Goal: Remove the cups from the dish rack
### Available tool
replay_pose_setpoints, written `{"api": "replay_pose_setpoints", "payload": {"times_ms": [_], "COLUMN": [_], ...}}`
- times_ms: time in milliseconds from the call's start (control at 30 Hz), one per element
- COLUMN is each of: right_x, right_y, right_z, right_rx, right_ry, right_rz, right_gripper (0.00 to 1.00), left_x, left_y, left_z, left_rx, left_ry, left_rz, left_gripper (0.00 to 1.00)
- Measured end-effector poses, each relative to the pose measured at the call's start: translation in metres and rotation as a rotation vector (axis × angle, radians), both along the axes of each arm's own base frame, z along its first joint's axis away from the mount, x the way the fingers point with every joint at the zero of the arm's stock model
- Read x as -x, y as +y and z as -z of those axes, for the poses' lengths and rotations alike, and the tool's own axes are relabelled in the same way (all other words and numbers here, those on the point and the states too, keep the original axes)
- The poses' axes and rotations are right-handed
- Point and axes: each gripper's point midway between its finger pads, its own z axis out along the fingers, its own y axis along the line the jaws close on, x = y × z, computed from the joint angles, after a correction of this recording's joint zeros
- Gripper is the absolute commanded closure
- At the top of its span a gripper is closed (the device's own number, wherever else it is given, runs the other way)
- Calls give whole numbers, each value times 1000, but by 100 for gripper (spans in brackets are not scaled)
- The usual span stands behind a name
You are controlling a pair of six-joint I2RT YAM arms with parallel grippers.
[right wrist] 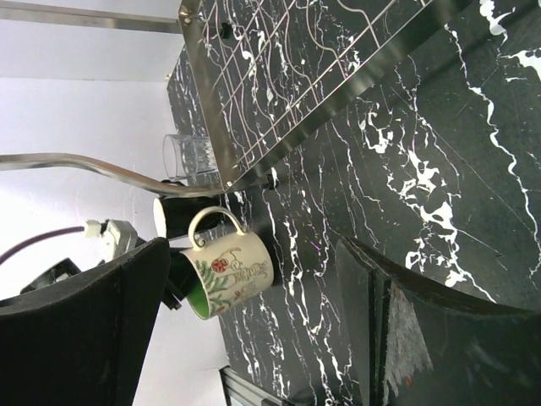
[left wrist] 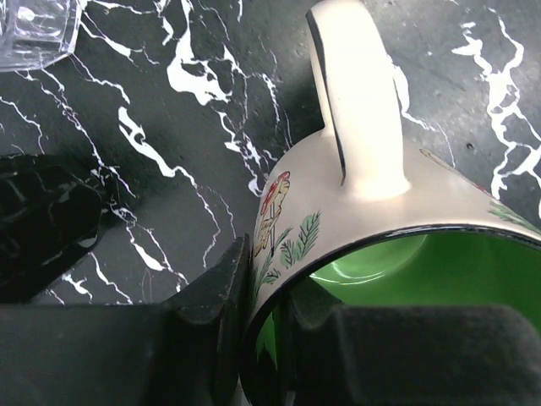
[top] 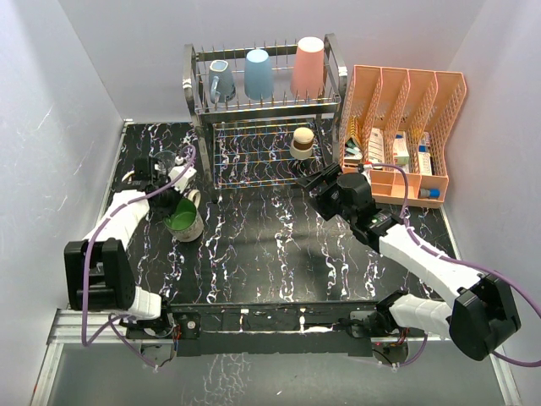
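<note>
Next, my left gripper sets the cream mug down on the table [top: 187,204] between the dark mug and the dish rack.
My left gripper [top: 179,205] is shut on the rim of a cream mug [top: 184,223] with a green inside, at the table's left. In the left wrist view one finger [left wrist: 211,292] is outside the mug [left wrist: 372,186] and the other is inside. The silver dish rack [top: 203,108] stands at the back. Its top tier holds a grey-blue mug [top: 221,82], a light-blue tumbler [top: 259,74] and a salmon-pink tumbler [top: 308,66]. A cream cup [top: 302,142] sits on the lower tier. My right gripper [top: 317,188] is open and empty in front of the rack.
A clear glass [left wrist: 34,30] and a dark mug [left wrist: 42,220] stand on the table just behind the held mug; both show in the right wrist view [right wrist: 188,156]. An orange slotted organizer [top: 406,127] with boxes stands right of the rack. White walls close both sides.
</note>
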Motion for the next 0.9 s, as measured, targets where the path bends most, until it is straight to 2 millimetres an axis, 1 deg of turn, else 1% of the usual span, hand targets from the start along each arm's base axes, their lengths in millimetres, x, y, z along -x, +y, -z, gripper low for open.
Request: {"api": "replay_pose_setpoints", "payload": {"times_ms": [100,200,433,567,667,733,833,900], "right_x": [0,-2,-11,-22,-36,-47,-62,-72], "right_y": [-1,0,-5,-9,-11,-12,-13,-14], "right_z": [1,-4,-17,-26,-30,-30,-26,-23], "right_rx": [20,32,98,171,236,287,360,413], "right_ry": [0,-14,-62,-94,-116,-124,-126,-127], "right_rz": [-7,-13,-5,11,26,34,48,55], "right_gripper": [18,18,18,18,17,15,12,11], "left_x": [-10,-24,-59,-72,-73,-73,-75,-80], "left_y": [1,2,2,5,7,7,10,12], "left_z": [5,11,9,8,8,8,6,0], "left_rx": [7,18,41,42,42,42,41,49], "left_ry": [10,25,9,-11,-13,-13,-17,-33], "left_rz": [-18,-42,-86,-109,-124,-132,-146,-156], "left_gripper": [100,100,100,100,100,88,74,62]}}
